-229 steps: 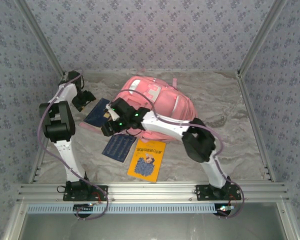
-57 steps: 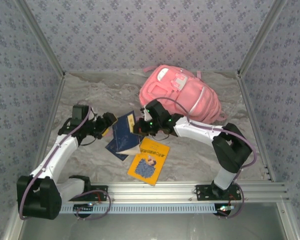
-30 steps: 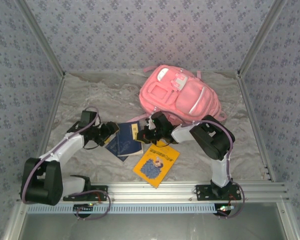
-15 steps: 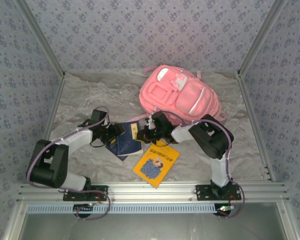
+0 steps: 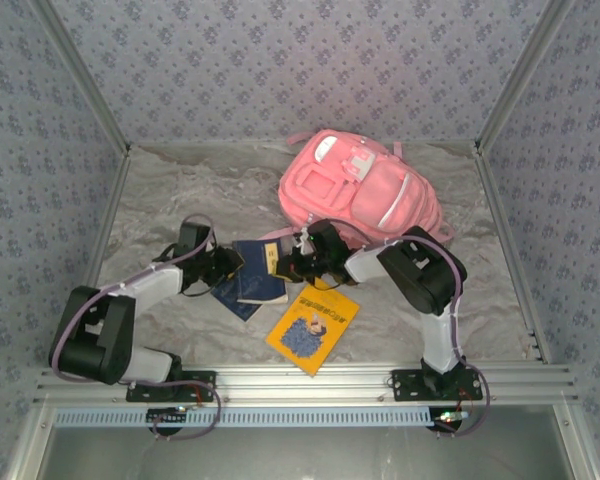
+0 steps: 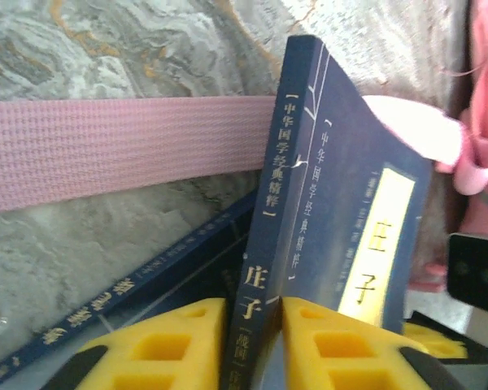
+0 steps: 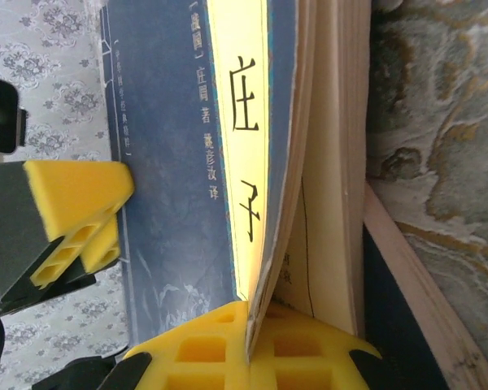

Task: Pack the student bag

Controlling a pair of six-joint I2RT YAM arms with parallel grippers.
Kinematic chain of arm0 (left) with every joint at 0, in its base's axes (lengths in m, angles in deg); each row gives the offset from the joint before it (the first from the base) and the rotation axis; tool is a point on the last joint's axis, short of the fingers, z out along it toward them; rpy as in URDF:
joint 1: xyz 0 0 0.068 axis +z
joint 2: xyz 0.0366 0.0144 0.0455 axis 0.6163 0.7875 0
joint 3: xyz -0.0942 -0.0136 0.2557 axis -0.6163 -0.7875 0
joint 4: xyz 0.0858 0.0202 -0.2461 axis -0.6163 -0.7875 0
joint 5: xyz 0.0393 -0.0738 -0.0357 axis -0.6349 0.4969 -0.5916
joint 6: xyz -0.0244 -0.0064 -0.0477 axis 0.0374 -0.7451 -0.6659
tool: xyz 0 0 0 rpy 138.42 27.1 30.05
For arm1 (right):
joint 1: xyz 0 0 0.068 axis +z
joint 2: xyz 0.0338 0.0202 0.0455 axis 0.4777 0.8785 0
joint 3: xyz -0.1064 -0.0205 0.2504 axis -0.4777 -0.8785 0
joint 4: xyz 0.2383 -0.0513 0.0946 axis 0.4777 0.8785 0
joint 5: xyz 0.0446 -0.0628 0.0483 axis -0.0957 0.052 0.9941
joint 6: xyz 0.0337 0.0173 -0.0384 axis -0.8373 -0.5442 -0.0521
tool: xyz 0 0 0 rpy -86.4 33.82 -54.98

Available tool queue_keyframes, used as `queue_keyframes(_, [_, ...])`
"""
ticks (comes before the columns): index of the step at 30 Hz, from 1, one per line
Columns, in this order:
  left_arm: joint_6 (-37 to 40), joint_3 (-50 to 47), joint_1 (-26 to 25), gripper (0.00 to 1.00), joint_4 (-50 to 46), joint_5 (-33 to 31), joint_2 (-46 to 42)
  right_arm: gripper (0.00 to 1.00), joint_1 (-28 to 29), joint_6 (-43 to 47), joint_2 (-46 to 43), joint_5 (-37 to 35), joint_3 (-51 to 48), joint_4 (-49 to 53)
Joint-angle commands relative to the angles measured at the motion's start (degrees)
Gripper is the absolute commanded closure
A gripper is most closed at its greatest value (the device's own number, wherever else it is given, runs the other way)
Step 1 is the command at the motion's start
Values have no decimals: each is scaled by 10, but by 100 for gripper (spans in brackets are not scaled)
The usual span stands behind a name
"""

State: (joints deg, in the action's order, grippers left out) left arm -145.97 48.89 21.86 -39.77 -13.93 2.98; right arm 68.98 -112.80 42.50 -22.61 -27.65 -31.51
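My right gripper needs to open and take cover and pages together (image 7: 324,252), because it pinches only the front cover while the pages gape beside it.
The student bag (image 5: 365,195), a big pink backpack with white patches, lies at the back right of the table. In front of it a dark blue book (image 5: 258,272) with a yellow title strip hangs just above the table between both grippers. My left gripper (image 5: 230,266) is shut on its spine (image 6: 264,268), with a yellow pad (image 6: 171,341) on each side. My right gripper (image 5: 290,262) is shut on the edge of its front cover (image 7: 252,268); the pages (image 7: 333,162) gape beside it. The left gripper's yellow finger (image 7: 77,215) shows across the cover.
A second dark blue book (image 5: 230,298) lies under the held one. A yellow book (image 5: 313,325) lies nearer the front rail. The bag's pink strap (image 6: 122,150) runs across the marble table (image 5: 180,190) beyond the book. Patterned walls close in the table.
The bag has shifted to the back right. Both grippers have closed on the blue book and brought it lower and flatter; the left arm's elbow has folded back.
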Motion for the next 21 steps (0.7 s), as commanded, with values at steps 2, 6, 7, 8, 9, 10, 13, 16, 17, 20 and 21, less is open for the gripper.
queue_keyframes(2, [-9,2,-20,92,54,87,-21,100,5,5,7,-39,-25,59])
queue_keyframes(6, [-9,1,-20,100,53,90,-32,96,2,21,-32,-56,-24,97])
queue_keyframes(7, [-10,1,-20,100,54,90,-35,93,2,25,-40,-61,-23,104])
queue_keyframes(8, [-12,0,-20,100,57,90,-40,90,2,28,-47,-64,-22,113])
queue_keyframes(9, [-15,1,-21,100,59,90,-45,87,2,30,-52,-67,-21,118])
queue_keyframes(10, [-16,0,-22,100,61,89,-48,83,2,31,-54,-68,-20,120])
queue_keyframes(13, [-19,1,-27,100,68,90,-59,65,4,33,-51,-70,-16,128])
queue_keyframes(16, [-11,3,-31,100,58,82,-69,52,3,38,-46,-77,-17,139])
queue_keyframes(17, [-8,3,-32,100,56,83,-71,49,1,42,-49,-80,-19,141])
queue_keyframes(20, [6,11,-31,100,35,73,-94,42,-7,63,-80,-104,-25,168])
queue_keyframes(21, [9,14,-31,100,25,65,-108,39,-10,80,-98,-118,-25,185])
